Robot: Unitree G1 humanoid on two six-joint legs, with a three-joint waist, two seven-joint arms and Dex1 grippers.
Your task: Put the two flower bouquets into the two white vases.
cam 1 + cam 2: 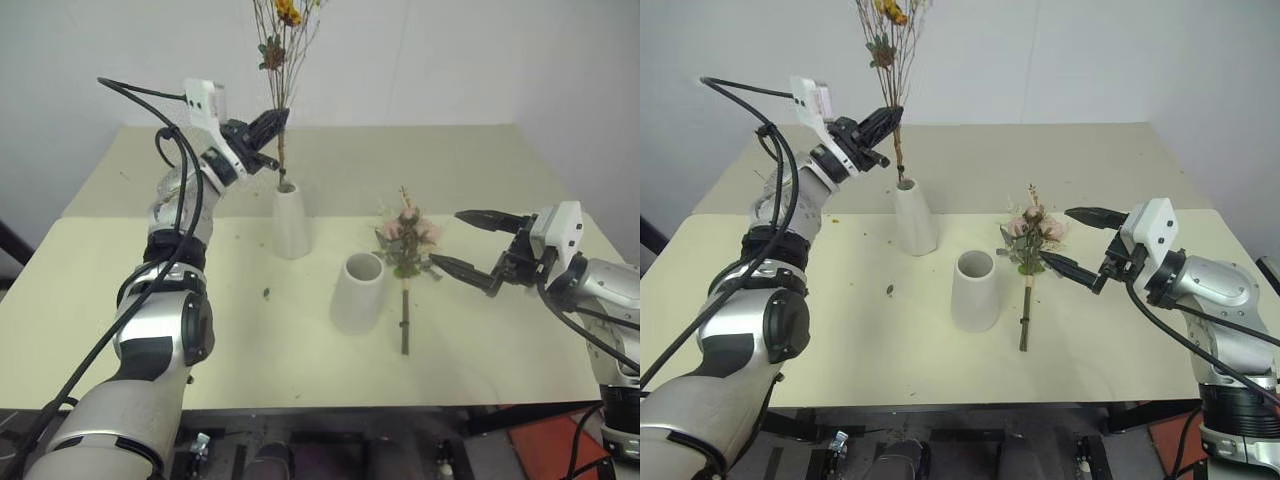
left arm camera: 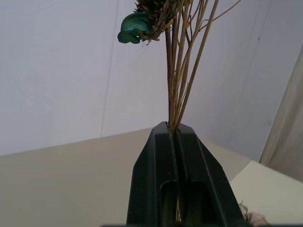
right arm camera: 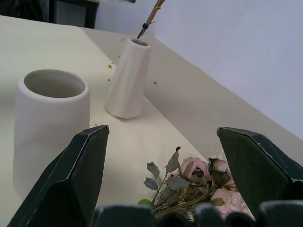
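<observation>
My left gripper needs to let go of the yellow-orange dried bouquet so that it is standing in the opening of the tall slim white vase [image 1: 287, 189].
My left gripper [image 1: 272, 126] is shut on the thin brown stems of the yellow-orange dried bouquet [image 1: 284, 40], which stands nearly upright. The stems' lower ends hang just above the mouth of the tall slim white vase [image 1: 290, 220] at the table's middle. In the left wrist view the stems [image 2: 182, 71] rise from between the closed fingers [image 2: 156, 156]. The shorter, wide-mouthed white vase [image 1: 358, 292] stands empty, nearer the front. To its right the pink rose bouquet [image 1: 407, 240] lies flat on the table. My right gripper [image 1: 446, 238] hovers open just right of the roses, holding nothing, with the roses [image 3: 199, 182] between and beyond its fingers.
The cream table [image 1: 200, 330] has a second cream table [image 1: 420, 155] joined behind it, up against a white wall. Small flower crumbs [image 1: 266, 293] lie left of the short vase. The table's front edge runs close to me.
</observation>
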